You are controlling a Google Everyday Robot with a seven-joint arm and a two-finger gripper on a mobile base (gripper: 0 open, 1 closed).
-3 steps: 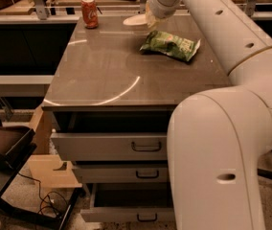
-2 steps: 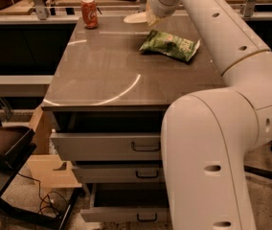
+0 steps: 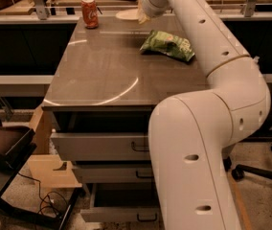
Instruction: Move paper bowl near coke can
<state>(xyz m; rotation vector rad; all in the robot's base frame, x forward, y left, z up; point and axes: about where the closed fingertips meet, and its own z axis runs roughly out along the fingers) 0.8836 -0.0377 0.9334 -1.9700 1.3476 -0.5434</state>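
My gripper is holding the paper bowl, slightly raised at the table's far edge. It will let go of it on the grey table (image 3: 110, 24) next to the red coke can, toward the green bag.
The off-white paper bowl (image 3: 125, 14) is at the far edge of the grey table (image 3: 102, 66), just left of centre. My gripper (image 3: 142, 16) is at the bowl's right rim, with the white arm reaching over the table from the right. The bowl looks slightly raised and seems to be held by the gripper. The red coke can (image 3: 89, 13) stands upright at the far left corner of the table, a short way left of the bowl.
A green snack bag (image 3: 168, 45) lies on the table's right side, just in front of the gripper. Several drawers are below the table front, the lower ones pulled out. A brown chair (image 3: 2, 147) and cardboard are at the lower left.
The gripper and the bowl have moved a little farther back and left, toward the can. The can and the bag have not moved.
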